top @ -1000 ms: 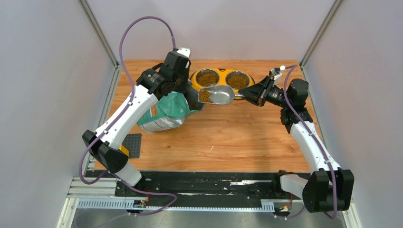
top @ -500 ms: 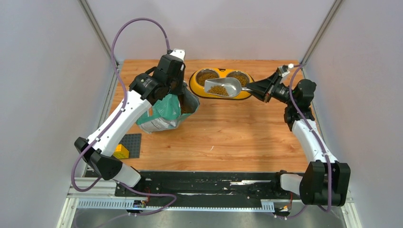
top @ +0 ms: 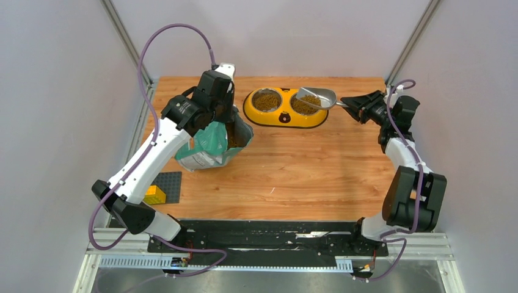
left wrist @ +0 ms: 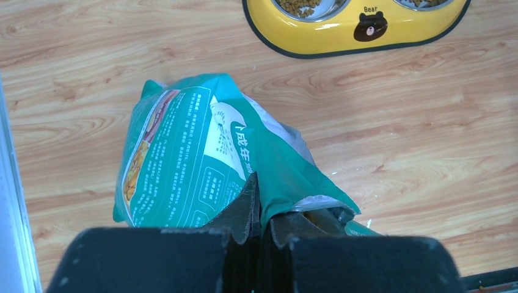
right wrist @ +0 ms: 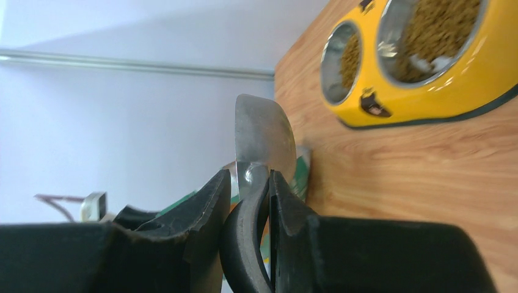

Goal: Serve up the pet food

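The grey scoop will go down on the bare wood (top: 358,141) between the yellow double feeder and the nearby side edge, put there by my right gripper.
My left gripper (top: 227,125) (left wrist: 261,204) is shut on the rim of the teal-green pouch (top: 204,146) (left wrist: 195,159), holding its mouth open; kibble shows inside the pouch (top: 235,139). My right gripper (top: 345,102) (right wrist: 251,183) is shut on the handle of the grey scoop (top: 317,96) (right wrist: 262,137), which is tipped on its side over the right bowl. Pet food (top: 303,105) (right wrist: 437,30) fills the right bowl and more (top: 266,100) (right wrist: 350,55) lies in the left bowl of the yellow double feeder (top: 282,117) (left wrist: 342,33) (right wrist: 464,85).
A black baseplate (top: 171,185) with a yellow brick (top: 155,195) lies at the table's left front edge. Grey walls close in on both sides and the back. The feeder stands at the back centre.
My right gripper has swung the scoop rightward from beside the pouch to over the right bowl and rolled it on its side to tip out the kibble. The left arm shifted slightly left.
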Tool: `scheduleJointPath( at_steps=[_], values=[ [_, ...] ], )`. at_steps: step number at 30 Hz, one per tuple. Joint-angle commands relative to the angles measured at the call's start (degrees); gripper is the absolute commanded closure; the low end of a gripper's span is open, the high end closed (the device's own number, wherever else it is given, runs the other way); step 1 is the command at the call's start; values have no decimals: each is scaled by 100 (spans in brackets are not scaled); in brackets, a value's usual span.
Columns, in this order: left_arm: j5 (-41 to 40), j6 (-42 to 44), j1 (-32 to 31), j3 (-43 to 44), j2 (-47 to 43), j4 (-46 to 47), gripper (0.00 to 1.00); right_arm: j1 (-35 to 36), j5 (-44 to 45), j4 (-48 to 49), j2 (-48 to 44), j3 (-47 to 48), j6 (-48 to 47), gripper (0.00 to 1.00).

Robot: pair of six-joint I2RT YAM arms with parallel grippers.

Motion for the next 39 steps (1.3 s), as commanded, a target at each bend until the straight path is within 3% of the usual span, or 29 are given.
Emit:
scheduleJointPath(
  at_steps=[1, 19, 28, 39],
  values=[
    [58, 19, 10, 139, -408, 569, 100, -20, 640, 312, 430, 498, -918, 100],
    [154, 94, 39, 42, -402, 649, 100, 723, 3073, -1238, 2178, 2521, -3564, 100],
    [144, 127, 83, -42, -436, 658, 100, 1342, 4059, -2510, 2466, 3418, -4643, 100],
    [92, 141, 99, -140, -517, 693, 100, 2109, 5764, -2718, 2148, 3608, -5921, 100]
  ],
)
